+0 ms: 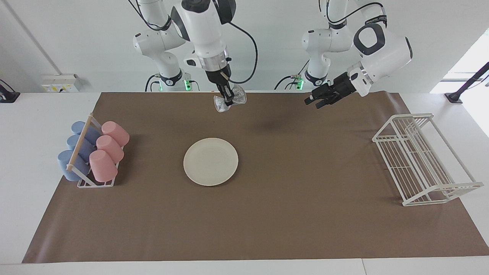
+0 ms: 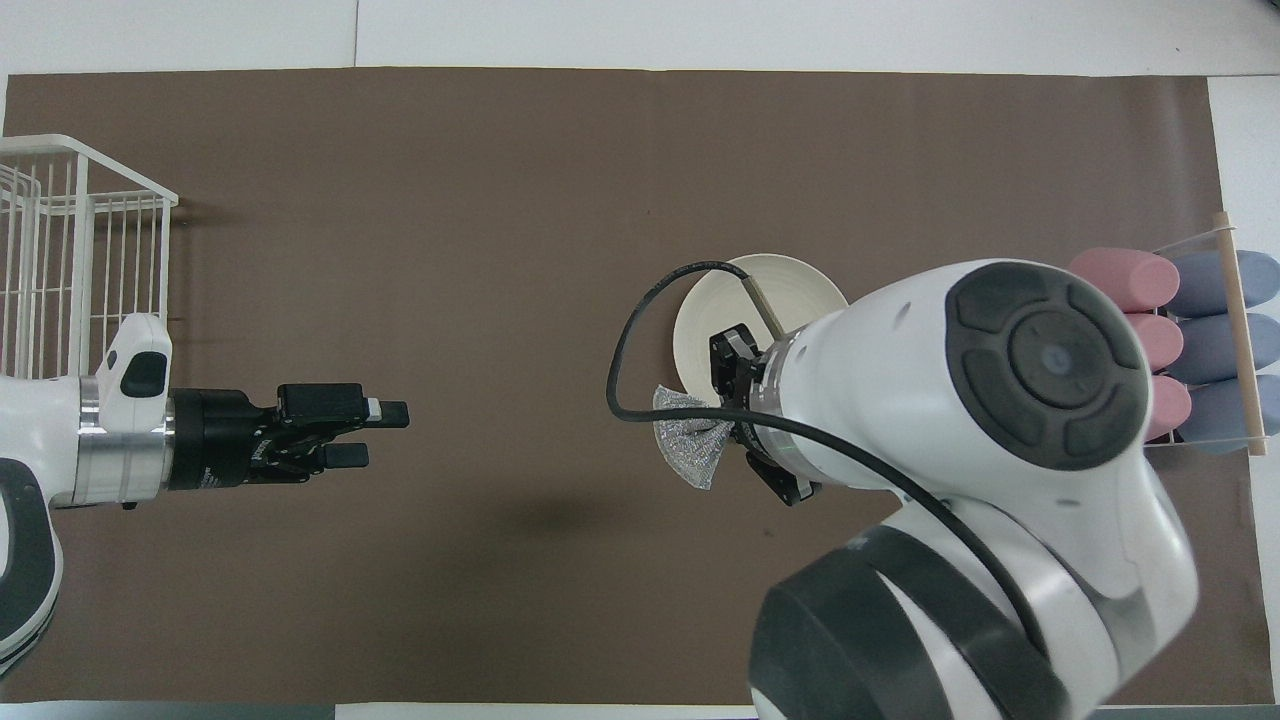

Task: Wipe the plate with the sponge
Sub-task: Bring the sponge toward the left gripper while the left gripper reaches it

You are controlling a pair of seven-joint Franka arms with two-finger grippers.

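The sponge, now held high in the air, will pass from my right gripper into my left gripper, above the brown mat beside the plate (image 2: 621, 462).
The cream-white plate (image 1: 211, 162) lies flat and bare on the brown mat (image 1: 290, 214), in the middle of the table. In the overhead view the right arm covers much of the plate (image 2: 712, 315). My right gripper (image 1: 228, 101) hangs high in the air, well clear of the plate, shut on the silvery speckled sponge (image 1: 233, 100). From above, the sponge (image 2: 688, 450) fans out like a bow tie from the right gripper (image 2: 722, 436). My left gripper (image 1: 314, 102) is open and holds nothing, in the air over the mat toward the left arm's end (image 2: 375, 436).
A rack of pink and blue cups (image 1: 93, 152) stands at the right arm's end of the mat (image 2: 1200, 340). A white wire rack (image 1: 424, 160) stands at the left arm's end (image 2: 70, 270).
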